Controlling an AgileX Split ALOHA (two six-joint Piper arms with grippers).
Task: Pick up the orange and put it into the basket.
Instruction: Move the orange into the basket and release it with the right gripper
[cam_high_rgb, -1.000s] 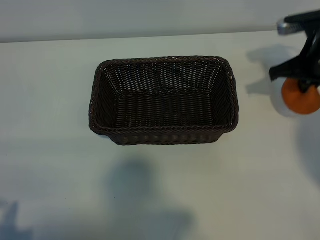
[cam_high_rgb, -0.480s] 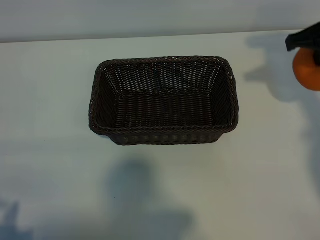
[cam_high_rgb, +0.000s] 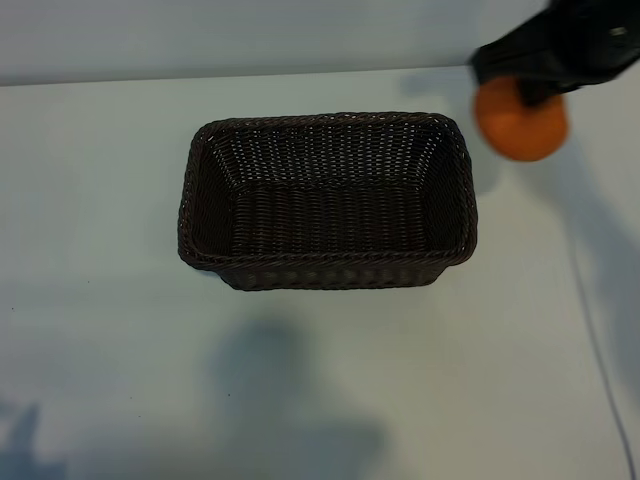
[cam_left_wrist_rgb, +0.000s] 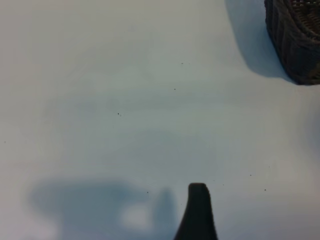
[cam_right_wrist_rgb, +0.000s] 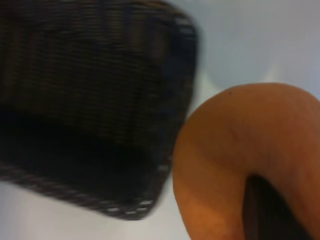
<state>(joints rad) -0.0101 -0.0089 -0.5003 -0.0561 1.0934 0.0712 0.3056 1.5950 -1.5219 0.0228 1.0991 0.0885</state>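
Note:
Next, I release the orange from my right gripper on the basket's woven bottom, close against the basket's near side (cam_high_rgb: 375, 224) (cam_right_wrist_rgb: 77, 117). The orange still hangs just outside the basket.
The orange (cam_high_rgb: 520, 122) hangs above the table just outside the basket's far right corner, with my right gripper (cam_high_rgb: 530, 88) shut on it from above. In the right wrist view the orange (cam_right_wrist_rgb: 235, 150) fills the near side with one dark finger (cam_right_wrist_rgb: 270, 210) pressed against it, and the basket's corner (cam_right_wrist_rgb: 170, 100) lies just beyond. The dark brown woven basket (cam_high_rgb: 327, 272) sits in the middle of the table with nothing inside. Of my left gripper only one finger (cam_left_wrist_rgb: 198, 210) shows, over bare table with nothing against it; a basket corner (cam_left_wrist_rgb: 295, 45) is farther off.
The white table (cam_high_rgb: 100, 300) runs on all sides of the basket, with its far edge (cam_high_rgb: 100, 82) against a pale wall. Arm shadows fall on the near part of the table.
My right gripper has carried the orange from the table's right edge leftward and up, toward the basket's far right corner. The basket and left arm have not moved.

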